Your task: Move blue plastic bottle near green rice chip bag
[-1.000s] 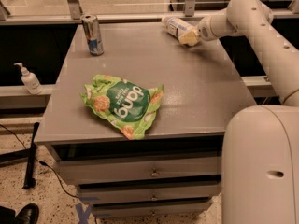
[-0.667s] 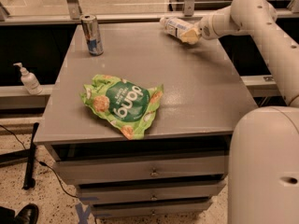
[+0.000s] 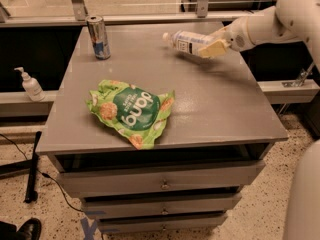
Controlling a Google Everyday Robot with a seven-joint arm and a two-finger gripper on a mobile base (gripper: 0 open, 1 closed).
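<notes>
My gripper has a place to let go of the blue plastic bottle, now held a little above the grey table. It will release the bottle beside the green rice chip bag [image 3: 185,106] on the side facing my arm.
The blue plastic bottle [image 3: 186,42] is a small clear bottle with a pale label and a white cap. It lies sideways in my gripper [image 3: 212,47], cap pointing left, held a little above the back right part of the grey table [image 3: 220,104]. The gripper's tan fingers are shut on the bottle's base end, and my white arm reaches in from the right. The green rice chip bag [image 3: 132,111] lies crinkled and flat on the table's front left, well apart from the bottle and nearer the front edge.
A silver-blue metal can [image 3: 98,36] stands upright at the table's back left. A white pump dispenser bottle [image 3: 31,84] stands on a ledge left of the table. Drawers sit below the tabletop. A railing runs behind the table.
My gripper has brought the bottle away from the table's back edge, slightly toward the front, and it now hangs above the surface. The bag and can have not moved.
</notes>
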